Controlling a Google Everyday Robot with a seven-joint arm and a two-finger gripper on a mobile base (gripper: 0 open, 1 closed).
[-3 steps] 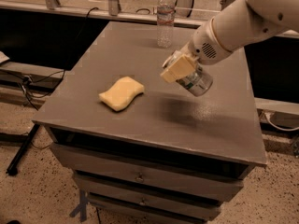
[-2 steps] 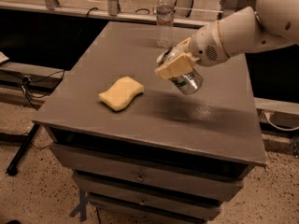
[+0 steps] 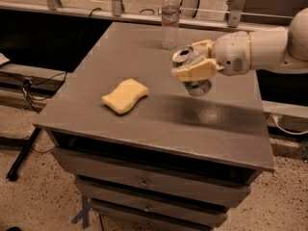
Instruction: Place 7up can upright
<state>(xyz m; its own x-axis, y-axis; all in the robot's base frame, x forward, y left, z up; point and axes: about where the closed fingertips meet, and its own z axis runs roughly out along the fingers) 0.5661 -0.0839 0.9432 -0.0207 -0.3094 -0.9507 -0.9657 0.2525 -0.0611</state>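
Observation:
I should release the 7up can upright on the shadowed patch of grey table (image 3: 209, 108) across from the yellow sponge.
The 7up can (image 3: 195, 84) is a silvery can with green markings, held tilted in the air above the grey table (image 3: 144, 114), its shiny top end pointing up and left. My gripper (image 3: 196, 61) is shut on the 7up can, its cream fingers (image 3: 197, 71) clamped across the can's upper part. The white arm reaches in from the right edge. The can hangs over the table's right middle, with its shadow on the surface below.
A yellow sponge (image 3: 125, 96) lies on the table's left middle. A clear plastic water bottle (image 3: 169, 19) stands upright at the table's back edge. Drawers sit under the tabletop. Cables and a railing run behind.
The arm has swung so it now reaches in level from the right. The can has turned nearer to upright and shifted slightly left in my grip.

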